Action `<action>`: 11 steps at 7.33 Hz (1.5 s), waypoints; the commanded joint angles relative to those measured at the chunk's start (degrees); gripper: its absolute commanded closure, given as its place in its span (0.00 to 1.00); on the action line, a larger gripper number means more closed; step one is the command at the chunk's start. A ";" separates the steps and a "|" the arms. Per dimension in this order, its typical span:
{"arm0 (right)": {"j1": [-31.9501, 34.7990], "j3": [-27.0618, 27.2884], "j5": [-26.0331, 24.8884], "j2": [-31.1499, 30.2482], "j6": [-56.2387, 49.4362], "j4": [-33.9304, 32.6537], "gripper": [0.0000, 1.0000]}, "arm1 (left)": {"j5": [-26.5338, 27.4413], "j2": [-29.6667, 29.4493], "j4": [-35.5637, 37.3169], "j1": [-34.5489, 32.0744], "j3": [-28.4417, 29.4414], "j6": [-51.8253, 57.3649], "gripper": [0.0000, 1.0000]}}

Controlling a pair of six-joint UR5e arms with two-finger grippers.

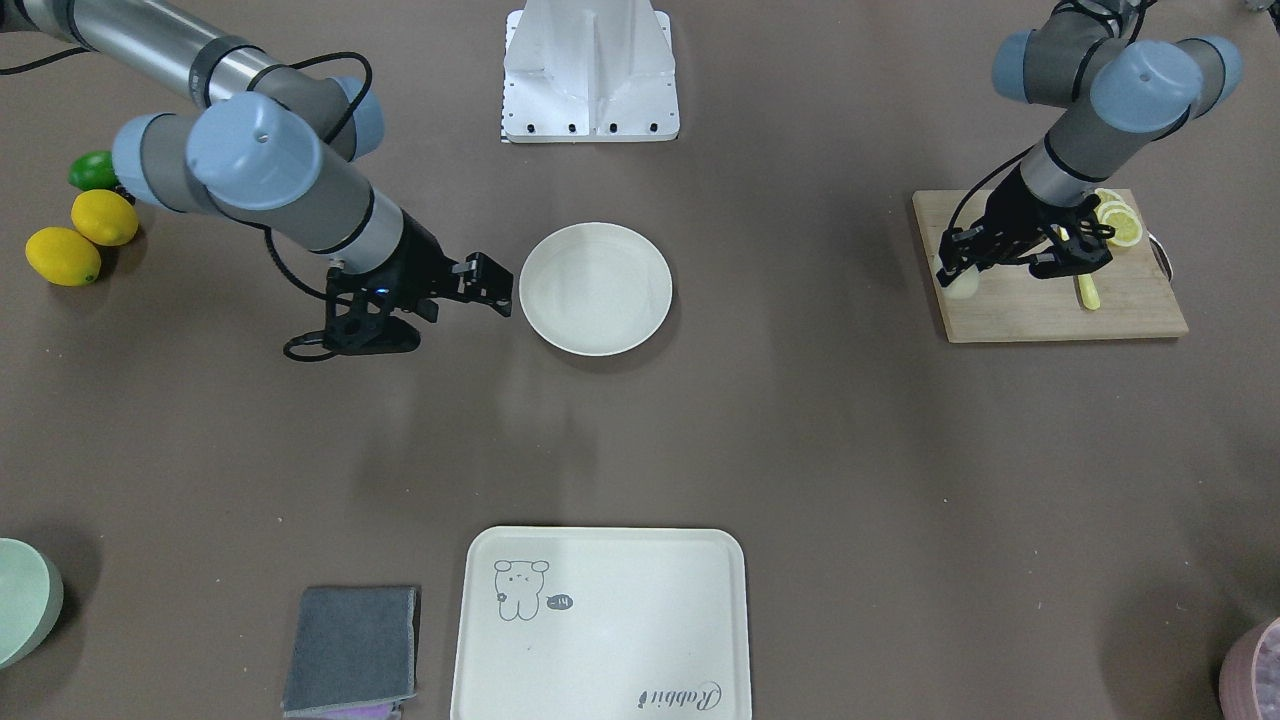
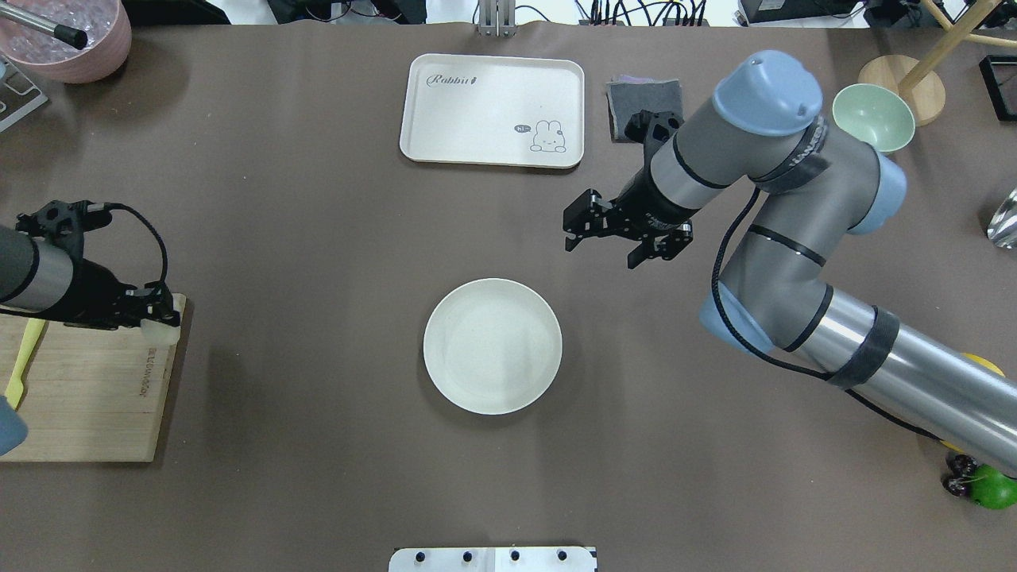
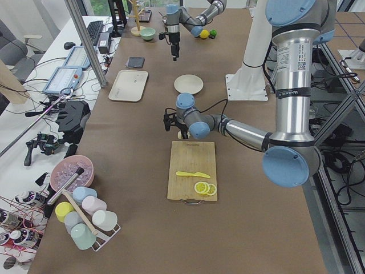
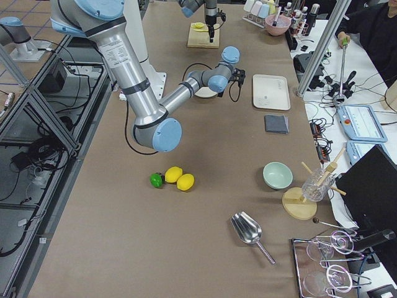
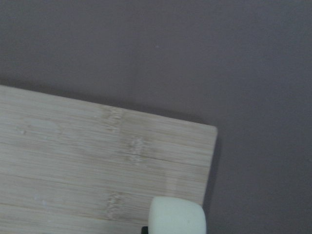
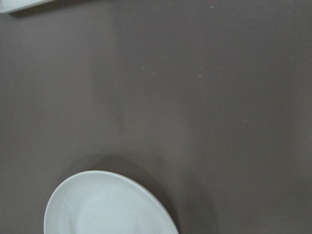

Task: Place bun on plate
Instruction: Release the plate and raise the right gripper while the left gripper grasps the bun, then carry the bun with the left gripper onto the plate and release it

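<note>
I should open my left gripper and let go of the bun near the middle of the bare, round off-white plate [image 1: 591,299]. The bun is still just above the board's far corner.
The bun [image 2: 163,334] is a small cream-white block pinched in my left gripper [image 2: 157,324], which is shut on it just above the far corner of the wooden cutting board [image 2: 87,397]. The left wrist view shows the bun [image 5: 176,216] at its bottom edge over that board corner. The plate [image 2: 493,345] is round, off-white and bare, and sits mid-table, well to the right of the bun. My right gripper [image 2: 604,242] hovers open and holds nothing, beyond the plate's far right rim. The right wrist view catches part of the plate [image 6: 107,204].
A yellow knife [image 2: 22,361] and lemon slices [image 1: 1118,222] lie on the board. A cream tray [image 2: 493,111], a grey cloth [image 2: 645,99] and a green bowl [image 2: 872,117] line the far side. Two lemons [image 1: 80,235] sit by the right arm.
</note>
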 commanded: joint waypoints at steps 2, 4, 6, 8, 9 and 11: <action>9.73 0.74 5.88 -6.65 -11.43 -0.03 0.00 | 2.37 -25.56 20.91 6.19 0.73 -9.42 0.63; 12.92 0.91 6.25 -10.44 -17.86 0.06 0.00 | 16.74 -33.77 21.68 17.78 6.06 -15.34 0.63; 13.54 1.26 6.07 -13.44 -21.84 0.23 0.00 | 21.01 -42.82 21.51 21.43 17.29 -17.44 0.62; 13.54 2.05 5.72 -14.41 -21.85 0.23 0.00 | 22.17 -45.58 21.42 23.20 21.12 -17.64 0.61; 13.45 2.06 5.63 -14.67 -21.85 0.32 0.00 | 22.34 -45.58 21.59 24.16 21.22 -17.73 0.57; 13.28 1.97 5.55 -14.76 -21.85 0.32 0.00 | 22.34 -45.67 21.68 24.17 21.30 -17.46 0.32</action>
